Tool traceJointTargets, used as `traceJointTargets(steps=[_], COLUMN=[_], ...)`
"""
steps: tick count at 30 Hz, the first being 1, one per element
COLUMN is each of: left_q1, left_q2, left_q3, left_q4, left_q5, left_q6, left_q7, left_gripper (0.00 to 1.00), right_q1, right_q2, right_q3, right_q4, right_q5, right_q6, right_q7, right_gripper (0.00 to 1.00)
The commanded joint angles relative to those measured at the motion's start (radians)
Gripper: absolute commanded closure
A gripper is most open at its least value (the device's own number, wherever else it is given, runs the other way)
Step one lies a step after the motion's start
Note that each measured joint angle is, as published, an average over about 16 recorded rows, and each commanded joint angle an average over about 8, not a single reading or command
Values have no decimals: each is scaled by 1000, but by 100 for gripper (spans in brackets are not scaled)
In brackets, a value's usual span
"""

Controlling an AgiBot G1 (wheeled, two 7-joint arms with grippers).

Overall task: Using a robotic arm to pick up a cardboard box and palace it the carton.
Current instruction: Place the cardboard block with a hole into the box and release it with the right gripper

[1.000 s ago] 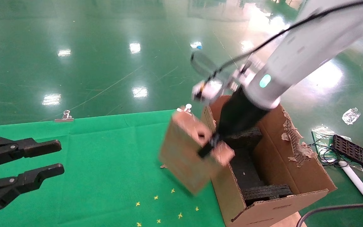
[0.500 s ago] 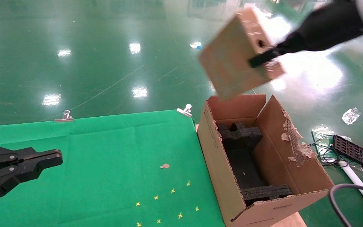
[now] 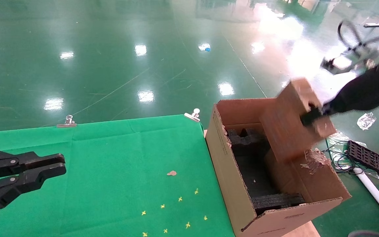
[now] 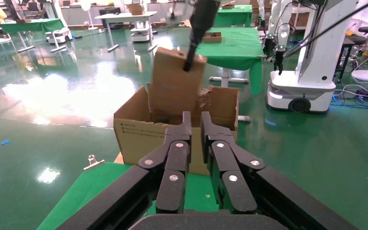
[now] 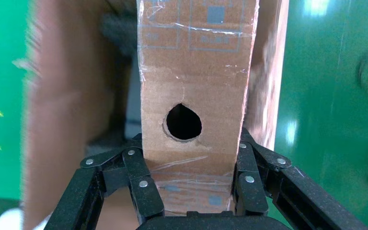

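Observation:
The cardboard box, now tilted above the open carton, will be let go by my right gripper between the black foam pieces, against the carton's torn side (image 3: 275,170).
My right gripper (image 3: 312,115) is shut on the small brown cardboard box (image 3: 290,126) and holds it tilted in the air over the far right part of the open carton (image 3: 229,171). The box's lower end covers the carton's torn right flap (image 3: 313,159). Black foam (image 3: 250,140) lies inside the carton. In the right wrist view the fingers (image 5: 143,184) clamp both sides of the taped box (image 5: 194,72) below its round hole. The left wrist view shows the box (image 4: 172,86) above the carton (image 4: 134,139). My left gripper (image 3: 63,164) hovers shut and empty over the green cloth at the left.
Green cloth (image 3: 110,164) covers the table, held by binder clips (image 3: 66,121) (image 3: 193,114). A cardboard scrap (image 3: 171,172) and yellow marks lie on it. A black tray (image 3: 368,158), cables and a white tube lie on the floor to the right.
My right arm swung the box from the carton's left side up high, then down to the carton's right flap. My left gripper closed from open and stays in place.

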Motion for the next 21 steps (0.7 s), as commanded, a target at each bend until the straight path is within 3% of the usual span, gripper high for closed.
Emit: traceJointTargets(steps=[1, 21], left_q1=[0, 0], left_q2=[0, 0], left_q3=[0, 1], left_q4=[0, 0], left_q5=[0, -1], left_q6=[0, 0], left_q7=[0, 0], left_gripper=[0, 0], right_q1=[-32, -241], right_q2=[-7, -133], right_q3=[-10, -41], right_q4=[-37, -299], right_q5=[-1, -10], right_q6=[-6, 32], right_q7=[6, -34], right_gripper=[100, 100])
